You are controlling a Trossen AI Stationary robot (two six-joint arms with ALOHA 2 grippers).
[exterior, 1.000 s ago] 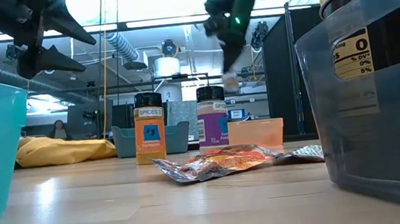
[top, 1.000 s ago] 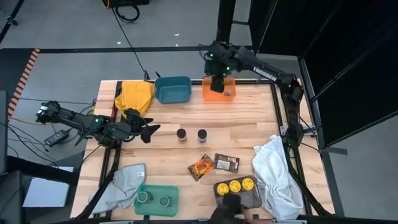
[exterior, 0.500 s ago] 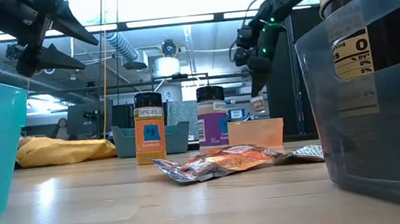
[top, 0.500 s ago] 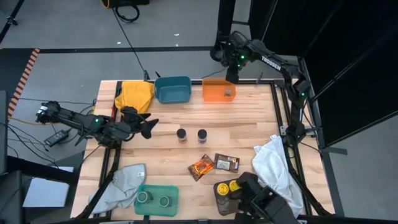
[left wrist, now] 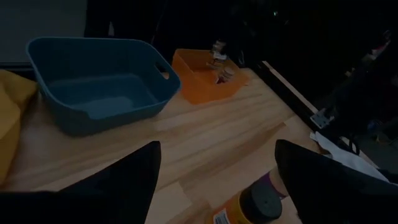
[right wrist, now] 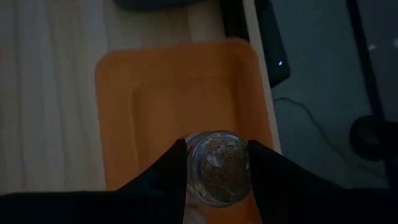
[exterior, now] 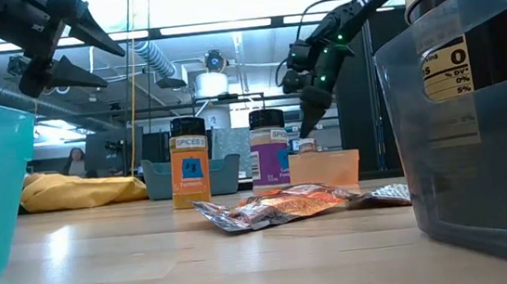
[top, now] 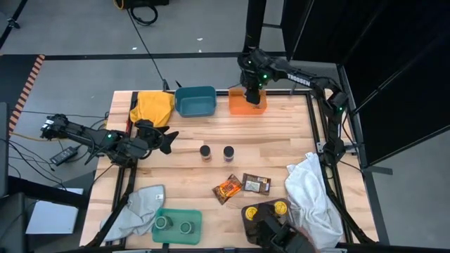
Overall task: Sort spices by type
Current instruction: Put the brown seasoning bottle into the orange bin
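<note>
I will let go of the clear spice jar with my right gripper in the middle of the orange bin (top: 249, 102) (right wrist: 189, 177).
My right gripper (top: 253, 97) is shut on a small clear spice jar (right wrist: 217, 165) over the orange bin (top: 239, 107) at the table's far edge. It also shows in the low view (exterior: 307, 137). My left gripper (top: 171, 140) is open and empty, raised above the table's left side. Two dark-lidded jars (top: 205, 152) (top: 228, 152) stand upright mid-table. An orange packet (top: 228, 188) and a brown packet (top: 256, 184) lie flat nearer the front. Two green-lidded jars (top: 163, 223) stand in a teal tray (top: 197, 218). A yellow-lidded jar (top: 280, 207) stands in a dark tray. My right gripper pinches the clear jar by its round side wall (right wrist: 193, 163), one finger on each side. The fingers (right wrist: 264, 171) come from above, pointing down. The jar hangs upright below them at the orange bin's rim (exterior: 308, 146). I cannot tell whether it touches the bin's floor.
A blue bin (top: 195, 100) and a yellow cloth (top: 152, 107) lie at the far left. A white cloth (top: 309, 193) lies at the right and a grey cloth (top: 137, 207) at the near left. A dark shape (top: 274, 232) at the near edge covers part of the dark tray.
My right gripper, still shut on the clear jar, has moved a little sideways over the orange bin. It has then gone down to the bin's rim. The dark shape at the near edge has shifted about.
</note>
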